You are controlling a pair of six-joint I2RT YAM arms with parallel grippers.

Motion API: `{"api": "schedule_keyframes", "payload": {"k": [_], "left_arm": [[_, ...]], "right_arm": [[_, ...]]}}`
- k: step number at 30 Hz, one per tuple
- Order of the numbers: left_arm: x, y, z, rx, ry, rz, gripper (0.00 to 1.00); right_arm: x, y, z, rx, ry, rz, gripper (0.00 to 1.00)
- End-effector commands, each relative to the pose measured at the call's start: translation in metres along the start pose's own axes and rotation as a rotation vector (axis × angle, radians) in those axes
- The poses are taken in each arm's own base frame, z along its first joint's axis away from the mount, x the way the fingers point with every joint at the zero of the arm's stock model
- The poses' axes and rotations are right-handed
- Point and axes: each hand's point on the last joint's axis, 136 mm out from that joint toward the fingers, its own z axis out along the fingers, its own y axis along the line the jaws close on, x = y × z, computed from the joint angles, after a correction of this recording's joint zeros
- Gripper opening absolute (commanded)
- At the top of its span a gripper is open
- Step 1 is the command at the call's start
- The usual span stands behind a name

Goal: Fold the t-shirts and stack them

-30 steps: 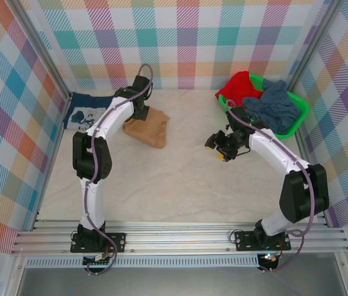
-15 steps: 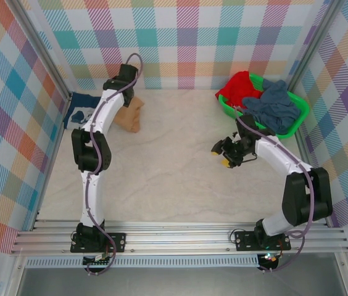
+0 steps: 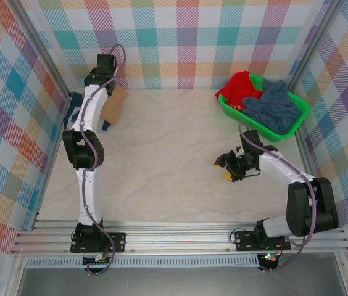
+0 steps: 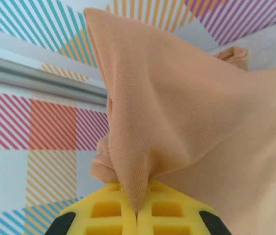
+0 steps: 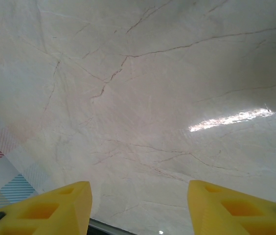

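My left gripper will release the tan-orange t-shirt on top of the navy t-shirt (image 3: 94, 106), near the checked wall.
The tan-orange t-shirt (image 3: 116, 103) hangs bunched from my left gripper (image 3: 112, 91) at the back left corner, close to the checked wall. In the left wrist view the left gripper (image 4: 137, 211) is shut on a pinched fold of the tan cloth (image 4: 187, 107). Under and beside the left arm, against the left wall, lies the navy t-shirt (image 3: 74, 115), mostly covered by the arm. My right gripper (image 3: 223, 169) hovers low over bare table at the right centre; its yellow fingers (image 5: 55, 205) stand open with nothing between them.
A green basket (image 3: 298, 117) at the back right holds a red garment (image 3: 239, 86) and a grey-blue one (image 3: 276, 102). The marble tabletop (image 3: 168, 160) stretches between the arms. Checked walls close in the left, back and right sides.
My left arm has carried the tan t-shirt from the left-centre of the table back and left to the corner, over the navy one. The right gripper drew slightly nearer and lower, still open.
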Motion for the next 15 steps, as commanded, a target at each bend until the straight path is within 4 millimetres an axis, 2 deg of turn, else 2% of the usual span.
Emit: {"api": "schedule_keyframes", "payload": {"k": [1, 7, 15], "left_arm": [[0.002, 0.018, 0.01, -0.032, 0.003, -0.005, 0.0], [0.029, 0.025, 0.026, -0.04, 0.082, -0.012, 0.0], [0.068, 0.045, 0.065, -0.106, 0.173, -0.06, 0.0]], "right_arm": [[0.005, -0.001, -0.004, -0.028, 0.002, 0.012, 0.54], [0.007, -0.004, -0.001, -0.006, 0.029, 0.021, 0.54], [-0.001, 0.007, -0.008, 0.023, 0.029, 0.013, 0.54]]}}
